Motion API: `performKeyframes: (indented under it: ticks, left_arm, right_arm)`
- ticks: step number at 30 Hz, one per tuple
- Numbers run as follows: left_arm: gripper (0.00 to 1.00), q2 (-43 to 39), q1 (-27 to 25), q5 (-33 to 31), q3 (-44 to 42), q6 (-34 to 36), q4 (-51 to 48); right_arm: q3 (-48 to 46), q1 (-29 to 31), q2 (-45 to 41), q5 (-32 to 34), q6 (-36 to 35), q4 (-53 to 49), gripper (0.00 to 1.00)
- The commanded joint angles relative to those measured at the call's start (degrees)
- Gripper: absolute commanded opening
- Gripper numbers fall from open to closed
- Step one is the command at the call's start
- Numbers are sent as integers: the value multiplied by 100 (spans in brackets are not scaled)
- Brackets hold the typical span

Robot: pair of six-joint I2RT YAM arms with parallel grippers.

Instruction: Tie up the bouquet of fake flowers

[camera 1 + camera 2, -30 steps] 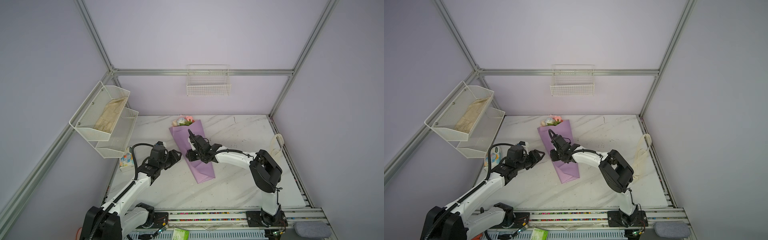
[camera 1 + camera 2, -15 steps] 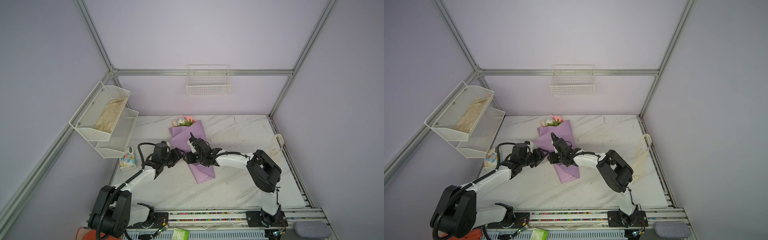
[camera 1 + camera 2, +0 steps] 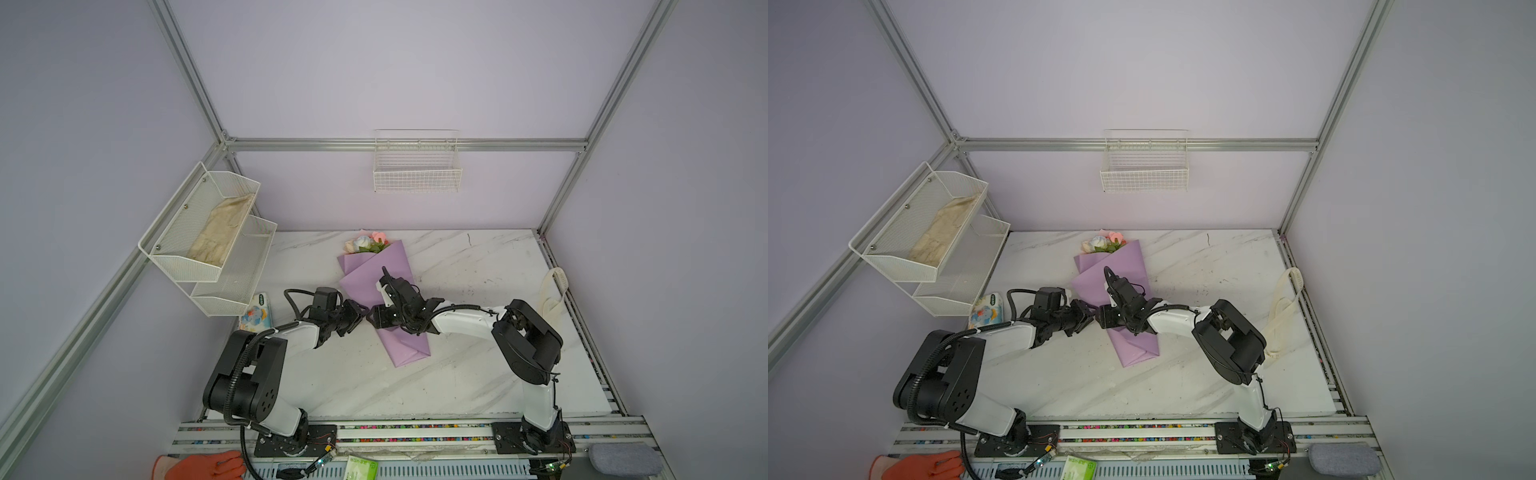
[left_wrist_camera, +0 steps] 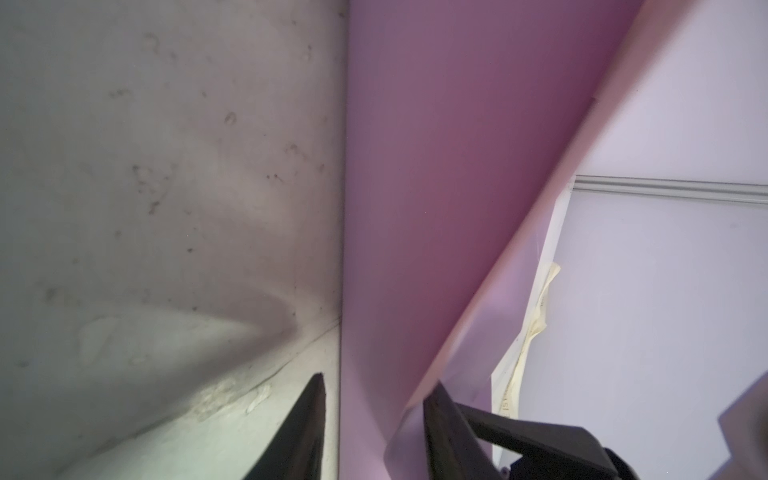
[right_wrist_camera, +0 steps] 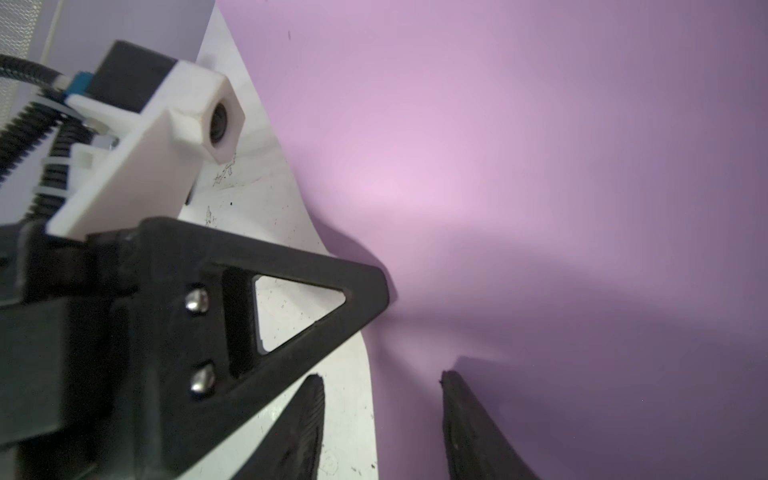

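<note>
Next, the right gripper closes on the lilac paper wrap's front half (image 3: pixel 406 335), toward the end opposite the roses.
The bouquet of fake flowers (image 3: pixel 370 270) (image 3: pixel 1100 270) lies on the marble table in a lilac paper wrap, its roses (image 3: pixel 368 243) pointing at the back wall. Both grippers meet at the wrap's left edge, halfway down. My left gripper (image 3: pixel 360 318) (image 4: pixel 374 399) comes in from the left, jaws apart, with the curled paper edge (image 4: pixel 415 399) between its fingers. My right gripper (image 3: pixel 376 318) (image 5: pixel 380 399) reaches across the wrap, open. One of its fingers (image 5: pixel 307 415) is over bare table, the other is on the paper. The stems are hidden inside the wrap.
A long cream ribbon (image 3: pixel 555 291) lies by the table's right edge. White mesh shelves (image 3: pixel 208 241) hang over the left side, above a tissue packet (image 3: pixel 257 311). A wire basket (image 3: pixel 417 170) is on the back wall. An orange glove (image 3: pixel 203 467) lies beyond the front rail.
My left arm has swung right to the wrap's left edge, and its jaws have narrowed round the paper. My right gripper has slid a little toward the same edge.
</note>
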Motion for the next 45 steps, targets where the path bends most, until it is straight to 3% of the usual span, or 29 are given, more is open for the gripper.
performKeyframes:
  ticks: [1,2,6,10,11,14,17,20,26,38,45]
  left_arm:
    - [18,260,142,300,575,58,444]
    - [12,316,180,343,599,59,473]
    - [4,407,254,409,700,174,572]
    - [3,544,272,540,882,403,413]
    - [3,554,272,542,892,425,381]
    - [1,604,304,550,904,534,348]
    - [1,610,324,514,925,627,292]
    - [0,636,324,555,966,717,106]
    - [0,401,333,557,850,849,-121]
    - [0,201,333,568,644,1108,-390]
    - [0,51,332,656,621,1206,-554]
  right_arm:
    - [-107,-73,-409,-79,142,137,49]
    - [-173,-97,-527,-89,164,149,49]
    - [-525,-241,-1076,-246,329,226,50]
    - [-1324,-582,-1881,-541,706,293,48]
    - [-1554,-683,-2050,-681,785,300,44]
    - [-2286,-791,-2533,-1036,951,399,19]
    - [-2816,-794,-2740,-1321,1128,486,8]
    - [-2974,-790,-2636,-1458,1178,659,7]
    - [-2430,-790,-1954,-1567,657,140,7]
    - [-2338,-772,-1538,-1948,-18,-461,8]
    - [-2063,-813,-2035,-1849,-24,-763,10]
